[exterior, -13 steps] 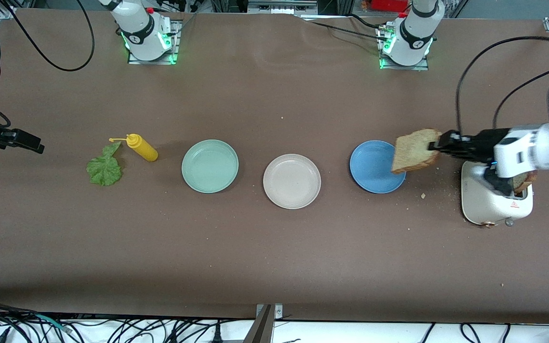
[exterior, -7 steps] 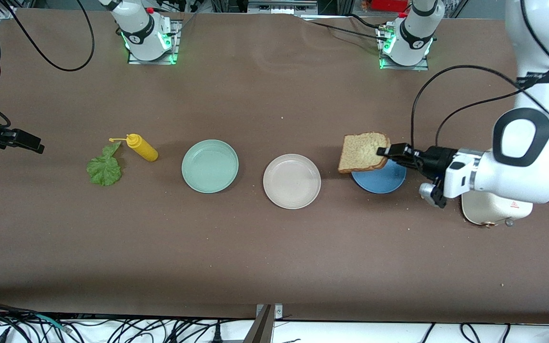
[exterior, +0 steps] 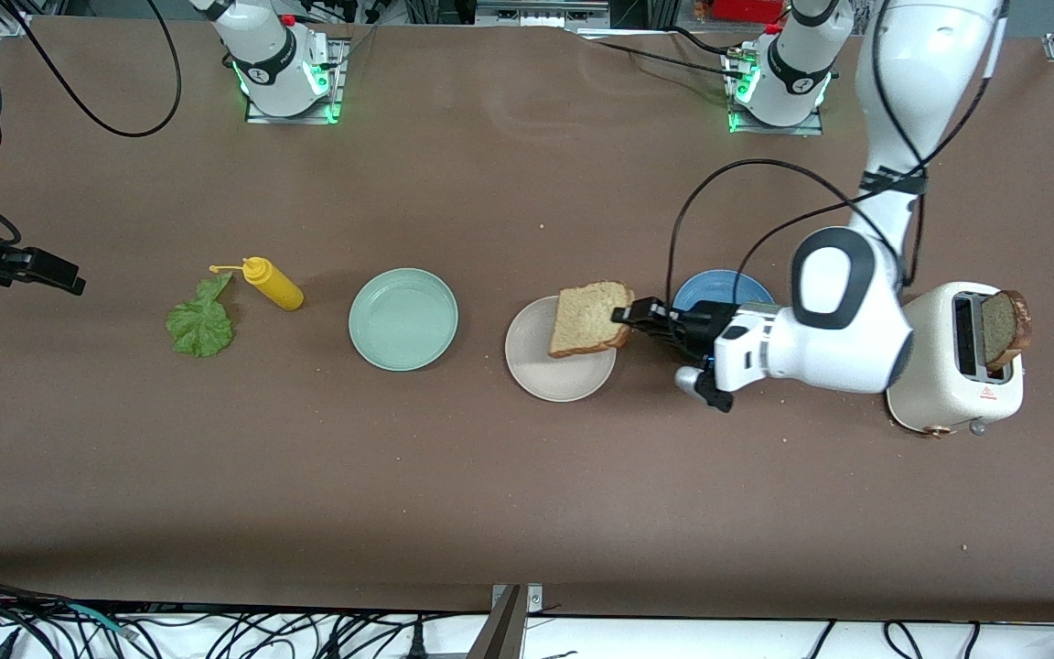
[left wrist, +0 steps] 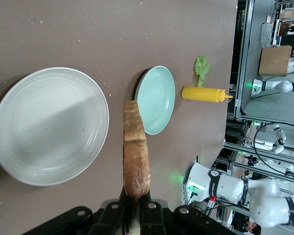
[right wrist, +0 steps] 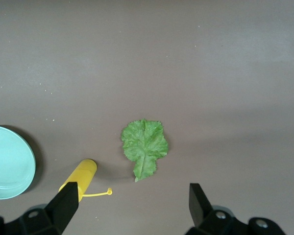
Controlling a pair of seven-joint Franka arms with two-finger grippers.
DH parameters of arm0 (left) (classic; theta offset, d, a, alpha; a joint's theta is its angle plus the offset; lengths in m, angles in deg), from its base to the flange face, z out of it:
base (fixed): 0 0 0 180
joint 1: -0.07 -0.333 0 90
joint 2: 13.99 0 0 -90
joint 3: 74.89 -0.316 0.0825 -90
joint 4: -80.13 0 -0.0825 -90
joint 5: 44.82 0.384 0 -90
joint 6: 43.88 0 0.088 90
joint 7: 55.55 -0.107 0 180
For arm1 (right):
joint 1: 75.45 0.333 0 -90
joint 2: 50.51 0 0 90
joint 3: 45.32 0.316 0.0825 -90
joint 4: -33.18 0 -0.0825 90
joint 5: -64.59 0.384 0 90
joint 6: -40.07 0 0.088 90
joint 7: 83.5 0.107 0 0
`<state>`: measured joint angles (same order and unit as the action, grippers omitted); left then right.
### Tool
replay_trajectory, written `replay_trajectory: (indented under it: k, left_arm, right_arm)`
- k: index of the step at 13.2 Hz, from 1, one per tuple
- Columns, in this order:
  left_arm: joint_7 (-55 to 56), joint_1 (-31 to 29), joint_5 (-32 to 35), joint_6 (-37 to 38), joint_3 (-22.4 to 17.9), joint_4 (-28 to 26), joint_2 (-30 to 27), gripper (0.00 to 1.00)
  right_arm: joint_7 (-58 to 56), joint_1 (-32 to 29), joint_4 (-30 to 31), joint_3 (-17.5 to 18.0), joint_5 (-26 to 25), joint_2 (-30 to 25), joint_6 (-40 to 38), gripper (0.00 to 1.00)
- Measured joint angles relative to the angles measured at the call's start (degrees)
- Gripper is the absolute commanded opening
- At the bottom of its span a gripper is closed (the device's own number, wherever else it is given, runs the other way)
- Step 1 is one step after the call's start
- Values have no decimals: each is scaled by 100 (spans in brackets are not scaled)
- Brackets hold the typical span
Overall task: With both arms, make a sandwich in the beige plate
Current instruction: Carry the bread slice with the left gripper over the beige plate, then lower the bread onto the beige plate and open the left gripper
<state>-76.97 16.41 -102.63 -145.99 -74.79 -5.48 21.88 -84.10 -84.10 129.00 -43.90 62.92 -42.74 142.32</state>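
My left gripper needs to let go of the tan bread slice over the bare middle of the beige plate (exterior: 555, 340) (left wrist: 54, 132).
My left gripper (exterior: 624, 317) is shut on one edge of a tan bread slice (exterior: 589, 318), holding it roughly flat in the air over the rim of the beige plate (exterior: 541, 371) that faces the left arm's end. In the left wrist view the slice (left wrist: 135, 152) sticks out edge-on from the gripper (left wrist: 135, 198), beside the bare beige plate (left wrist: 49, 126). A green lettuce leaf (exterior: 201, 322) lies flat toward the right arm's end. My right gripper (right wrist: 132, 196) waits open and empty above the table, with the lettuce leaf (right wrist: 144, 144) below it.
A mint-green plate (exterior: 403, 318) and a yellow squeeze bottle (exterior: 275, 285) lie between the lettuce and the beige plate. A blue plate (exterior: 719, 286) sits under my left arm. A white toaster (exterior: 948, 375) at the left arm's end holds another bread slice (exterior: 1003, 328).
My left arm has carried the bread from beside the toaster, across the blue plate, to the beige plate's rim. The toaster and its second slice now show. The right arm has not moved.
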Motion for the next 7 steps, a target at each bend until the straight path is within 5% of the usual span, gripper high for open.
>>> replay_trajectory:
  k: [7]
  left_arm:
    - [-101, 194, -6, -239, -2, 9, 471, 0]
  right_arm:
    - [0, 0, 0, 0, 0, 0, 0, 100]
